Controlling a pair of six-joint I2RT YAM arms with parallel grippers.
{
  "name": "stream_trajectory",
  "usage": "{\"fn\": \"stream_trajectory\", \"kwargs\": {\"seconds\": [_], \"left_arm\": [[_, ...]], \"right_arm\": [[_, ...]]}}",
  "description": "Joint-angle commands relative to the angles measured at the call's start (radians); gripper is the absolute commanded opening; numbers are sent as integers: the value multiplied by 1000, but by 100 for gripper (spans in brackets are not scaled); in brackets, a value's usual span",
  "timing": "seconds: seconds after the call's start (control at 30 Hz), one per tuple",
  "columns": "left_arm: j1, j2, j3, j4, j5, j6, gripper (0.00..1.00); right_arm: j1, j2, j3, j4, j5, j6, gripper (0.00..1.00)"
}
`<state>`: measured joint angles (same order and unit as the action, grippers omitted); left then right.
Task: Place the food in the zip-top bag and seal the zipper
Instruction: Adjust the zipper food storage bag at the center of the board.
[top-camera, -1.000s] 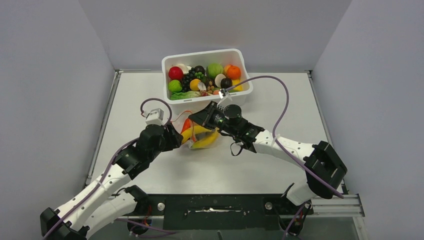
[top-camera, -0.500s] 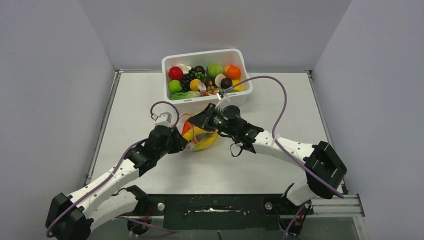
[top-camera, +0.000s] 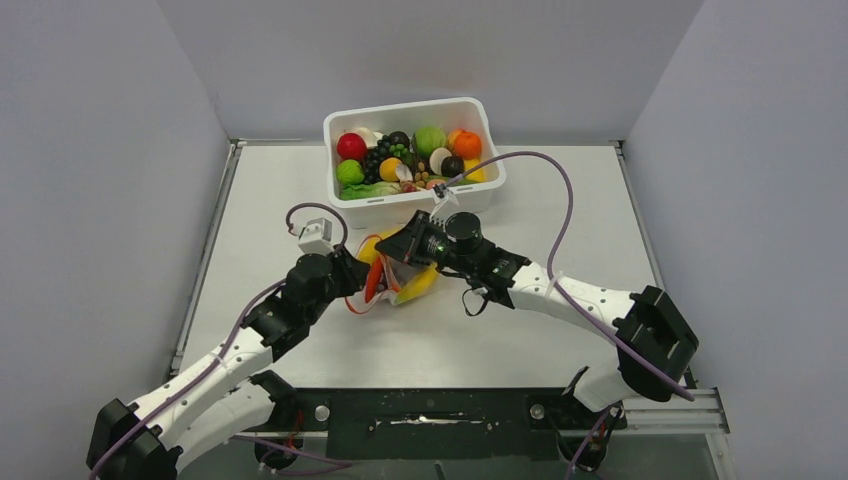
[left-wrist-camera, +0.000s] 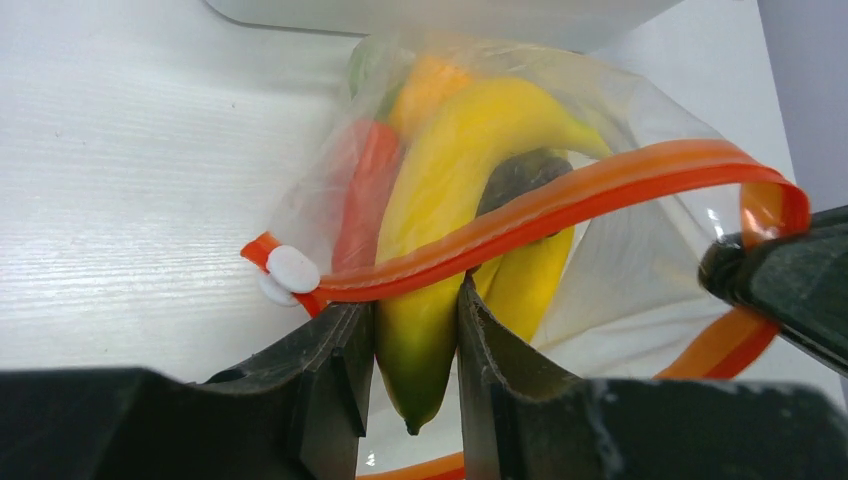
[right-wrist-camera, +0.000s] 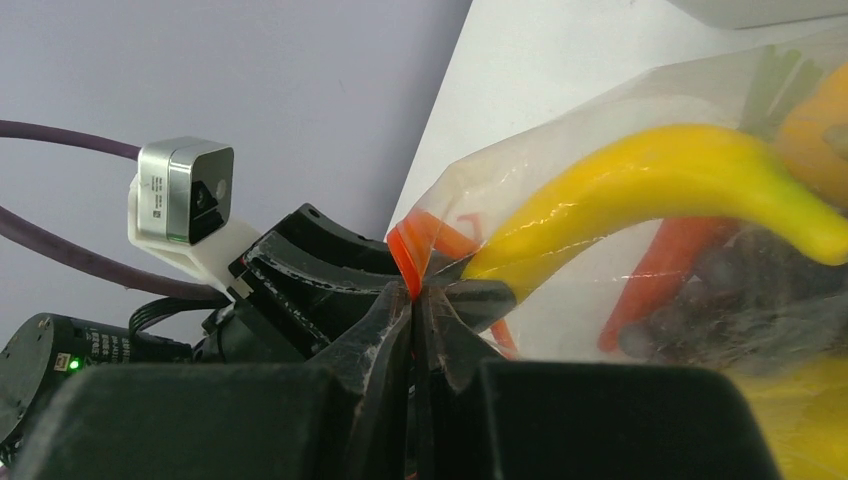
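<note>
Next, I release the banana's tip, held inside the bag's sagging opening by my left gripper, and take the zipper's near edge (left-wrist-camera: 425, 468) to open the bag.
The clear zip-top bag (left-wrist-camera: 640, 290) lies on the table in front of the tub, its mouth toward my left wrist camera. Inside it are a yellow banana (left-wrist-camera: 470, 170), a red-orange piece (left-wrist-camera: 365, 200), an orange pepper (left-wrist-camera: 430, 85) and dark grapes (left-wrist-camera: 520, 175). The banana's tip pokes out under the orange zipper (left-wrist-camera: 600, 190), and my left gripper (left-wrist-camera: 415, 300) is shut on that tip. The zipper's white slider (left-wrist-camera: 292, 270) sits at its left end. My right gripper (right-wrist-camera: 412, 295) is shut on the zipper (right-wrist-camera: 408, 250) at the mouth's other end. From above, both grippers meet at the bag (top-camera: 405, 280).
A white tub (top-camera: 370, 208) full of toy fruit and vegetables stands just behind the bag at the back of the table. Grey walls close in the left, right and rear sides. Purple cables loop above both wrists.
My left gripper came in toward the bag's mouth and its fingers narrowed onto the banana's tip. The bag has shifted slightly toward the left. The right gripper has kept its pinch on the zipper.
</note>
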<state>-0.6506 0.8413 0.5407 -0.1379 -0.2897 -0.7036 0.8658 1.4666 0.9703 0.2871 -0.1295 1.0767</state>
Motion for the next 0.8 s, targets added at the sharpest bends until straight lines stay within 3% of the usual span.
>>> {"fn": "stream_trajectory", "kwargs": {"seconds": [0.0,0.13,0.2,0.3,0.43,0.63,0.77], "left_arm": [[3,44,-25,203,11,59,0],[4,75,-59,268,48,66,0],[4,78,-58,268,60,69,9],[4,66,-27,212,58,64,35],[5,36,47,104,83,61,51],[4,-14,153,-98,56,82,55],[4,-62,187,-206,29,102,51]], "right_arm": [[19,-34,47,61,-33,-5,0],[23,-17,56,66,-36,1,0],[22,-20,54,62,-29,8,0],[16,-35,49,40,-1,9,0],[-4,-76,27,17,35,-1,0],[-37,-152,-6,-18,82,-20,0],[-49,-214,-20,-60,119,-42,0]]}}
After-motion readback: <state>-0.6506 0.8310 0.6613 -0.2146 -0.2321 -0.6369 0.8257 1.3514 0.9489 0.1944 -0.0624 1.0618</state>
